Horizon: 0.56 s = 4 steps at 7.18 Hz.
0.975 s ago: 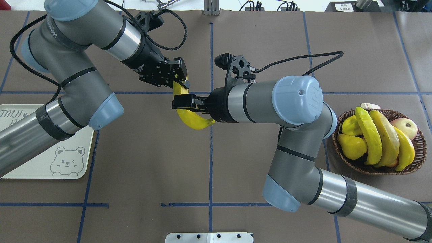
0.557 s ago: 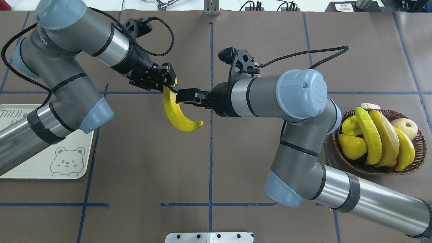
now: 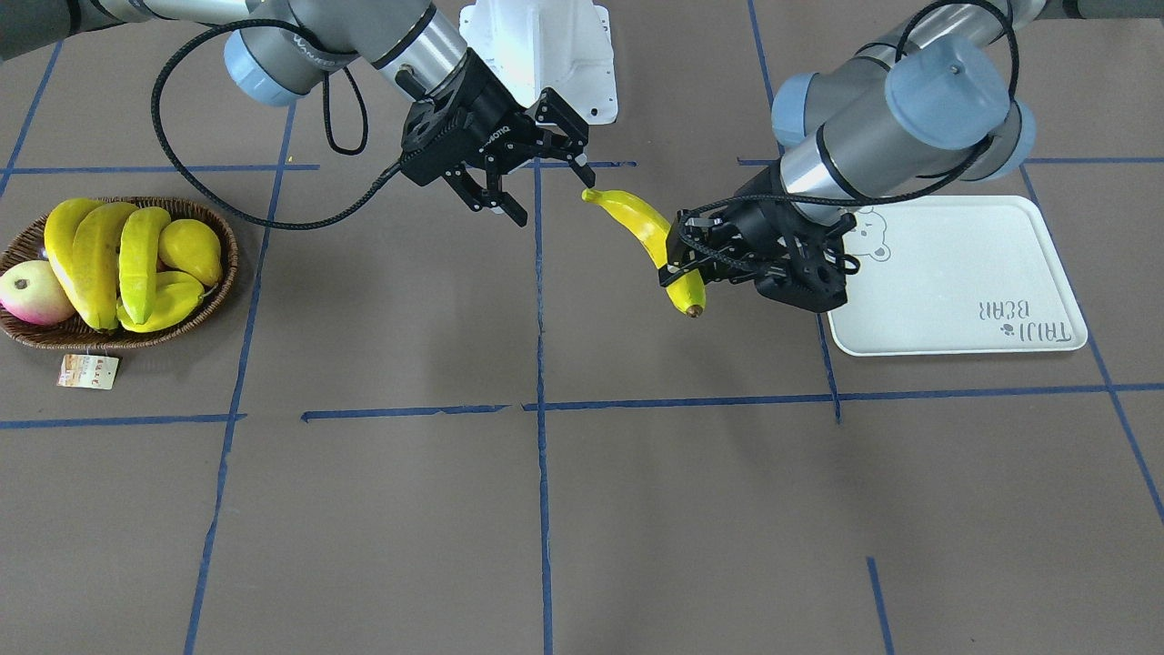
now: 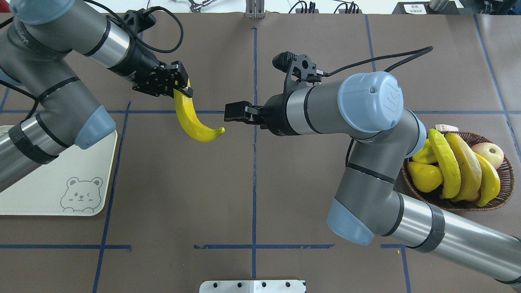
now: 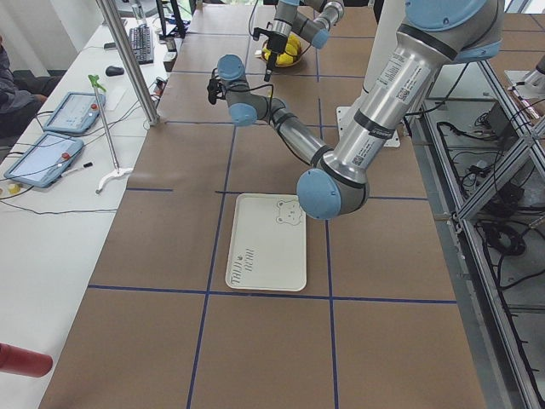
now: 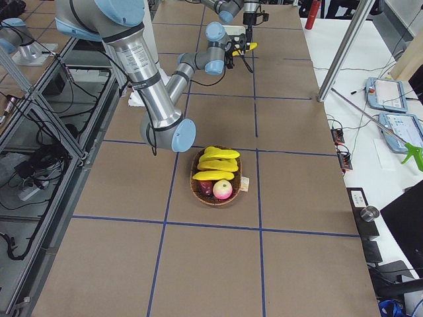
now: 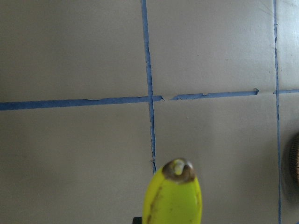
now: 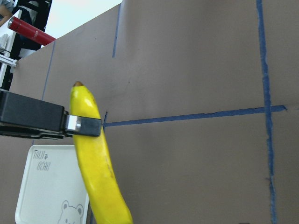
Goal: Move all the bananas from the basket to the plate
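Note:
Next, my left gripper releases the banana on the bear plate's lettered end (image 3: 1018,255), away from the drawing of the bear.
A yellow banana (image 4: 191,122) hangs above the table left of centre, with my left gripper (image 4: 182,88) shut on its upper end. The front-facing view shows the same banana (image 3: 641,227) in that gripper (image 3: 684,264). Its dark tip (image 7: 176,169) fills the bottom of the left wrist view. My right gripper (image 4: 228,116) stands open just right of the banana's lower tip, apart from it, fingers spread (image 3: 548,189). Three more bananas (image 4: 460,167) lie in the wicker basket (image 4: 508,179) at far right. The bear plate (image 4: 49,183) lies at far left, partly under my left arm.
The basket also holds yellow pear-shaped fruit (image 4: 423,176) and a pink-yellow round fruit (image 4: 490,154); a paper tag (image 3: 88,371) lies beside it. Blue tape lines grid the brown table. A white mounting plate (image 4: 252,286) sits at the near edge.
The right gripper has let go of the banana and drawn back to the right. The left gripper has carried the banana leftward, toward the plate side.

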### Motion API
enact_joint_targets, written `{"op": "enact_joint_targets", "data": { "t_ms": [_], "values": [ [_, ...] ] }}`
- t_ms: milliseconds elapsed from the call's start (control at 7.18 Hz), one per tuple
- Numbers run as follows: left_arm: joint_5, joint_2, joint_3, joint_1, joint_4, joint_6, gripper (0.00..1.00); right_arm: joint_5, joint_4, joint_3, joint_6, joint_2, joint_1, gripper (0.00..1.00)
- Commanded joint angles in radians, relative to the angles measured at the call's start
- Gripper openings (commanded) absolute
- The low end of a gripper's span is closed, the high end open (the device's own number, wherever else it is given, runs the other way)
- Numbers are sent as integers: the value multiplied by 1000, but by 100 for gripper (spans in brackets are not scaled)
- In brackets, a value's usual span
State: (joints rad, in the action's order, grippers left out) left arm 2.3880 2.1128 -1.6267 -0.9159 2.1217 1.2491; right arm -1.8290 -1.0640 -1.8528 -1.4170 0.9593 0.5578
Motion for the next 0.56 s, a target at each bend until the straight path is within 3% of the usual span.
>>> {"op": "enact_joint_targets", "data": {
  "t_ms": [0,418],
  "values": [
    [-6,-104,-37,-76,-3,-2,0,-44,-245,-107,12,25,43,100],
    [0,-311,-124,-199,-2,-104,0,-275,-410,-120,172,106,242,100]
  ]
}}
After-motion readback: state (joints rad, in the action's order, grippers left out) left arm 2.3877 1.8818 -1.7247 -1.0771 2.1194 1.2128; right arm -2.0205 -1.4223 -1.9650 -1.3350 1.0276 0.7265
